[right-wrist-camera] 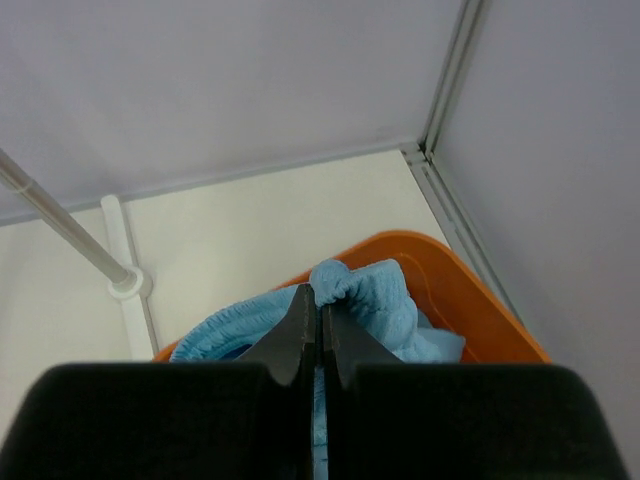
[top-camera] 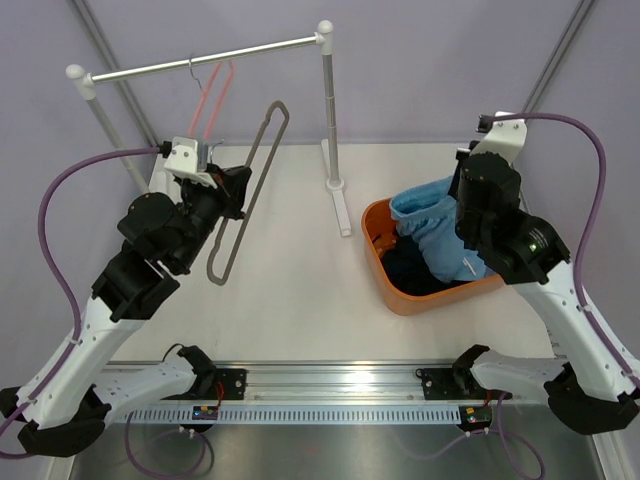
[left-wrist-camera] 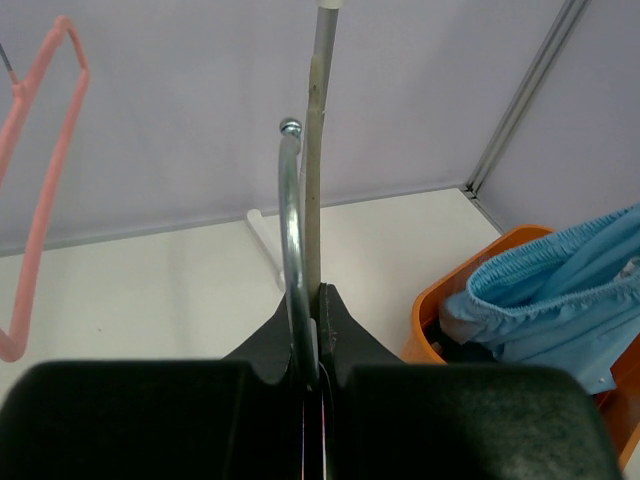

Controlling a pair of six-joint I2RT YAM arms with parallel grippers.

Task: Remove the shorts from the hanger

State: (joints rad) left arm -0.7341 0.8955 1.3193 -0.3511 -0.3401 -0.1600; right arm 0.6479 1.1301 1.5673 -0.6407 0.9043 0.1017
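Next, I leave the grey hanger on the rail with my left gripper, in the gap point(top-camera: 254, 103) between the pink hanger and the pole. The grey hanger is now tilted above the table.
My left gripper point(top-camera: 238, 192) is shut on the metal hook point(left-wrist-camera: 291, 230) of a bare grey hanger point(top-camera: 250, 180), held tilted above the table. My right gripper point(top-camera: 466, 215) is shut on the waistband of the light sky blue shorts point(top-camera: 432, 225), holding them bunched over an orange basket point(top-camera: 376, 225). In the right wrist view the fingers point(right-wrist-camera: 298, 330) pinch a fold of these shorts point(right-wrist-camera: 375, 295). The dark navy shorts point(top-camera: 405, 268) lie inside the basket, partly under the blue pair. The blue shorts point(left-wrist-camera: 560, 290) also show in the left wrist view.
A clothes rack with a metal rail point(top-camera: 200, 60) and a right pole point(top-camera: 328, 110) stands at the back. An empty pink hanger point(top-camera: 215, 92) hangs on the rail. The rack's white foot point(top-camera: 340, 200) lies just left of the basket.
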